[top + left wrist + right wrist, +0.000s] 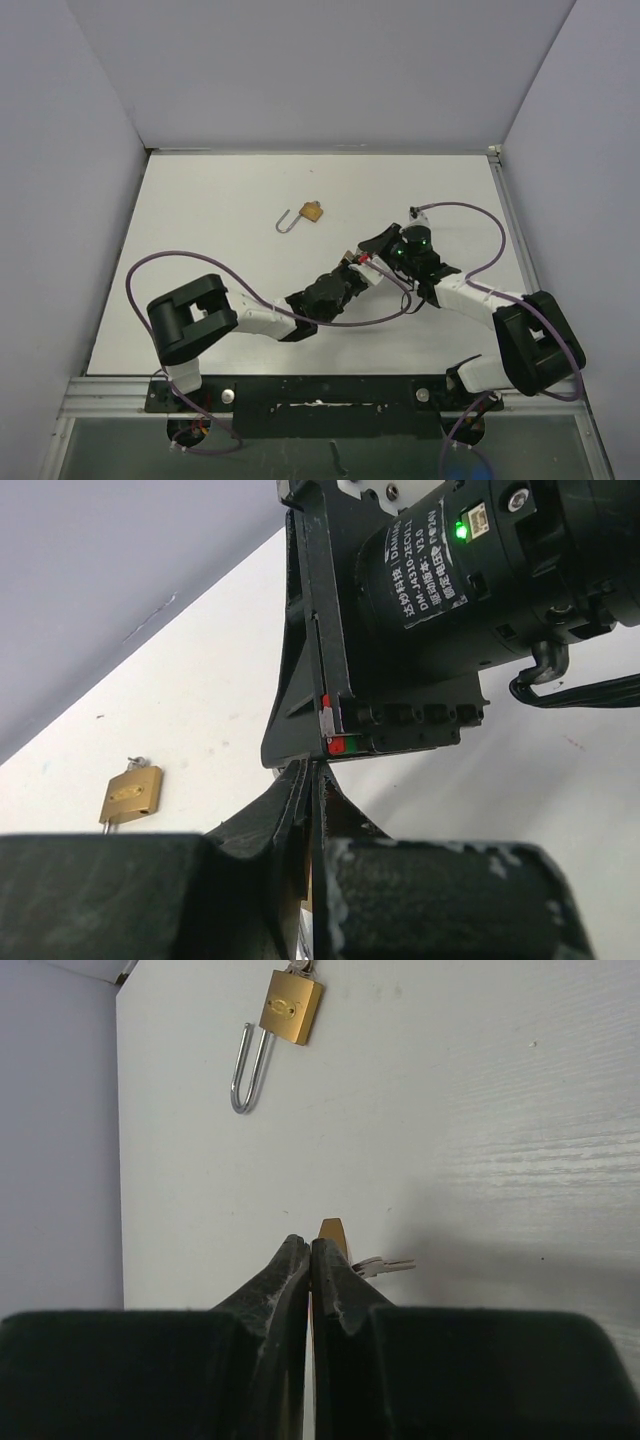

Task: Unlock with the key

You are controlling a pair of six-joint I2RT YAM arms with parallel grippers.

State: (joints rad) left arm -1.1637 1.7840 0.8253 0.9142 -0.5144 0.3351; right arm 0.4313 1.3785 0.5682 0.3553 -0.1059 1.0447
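The key, now held low over the table, will be let go by my right gripper on the white table [347,288] under my left gripper, nearer me than the brass padlock.
A brass padlock [313,211] lies on the white table at the back middle. It also shows in the left wrist view [131,795] and the right wrist view [291,1006]. Its steel shackle [243,1075] stands out of the body, and a small silver piece sticks out of the keyhole end. My right gripper [310,1242] is shut, low over the table, well short of the padlock. A second brass padlock [333,1232] pokes out past its fingers, with a silver key [385,1265] beside it. My left gripper [312,765] is shut, its tips against the right gripper's body [440,590].
The two grippers meet at mid-table [360,252], left one's tips higher than the right one's [365,246]. Purple cables [480,262] loop over the table near both arms. Grey walls close in the table on three sides.
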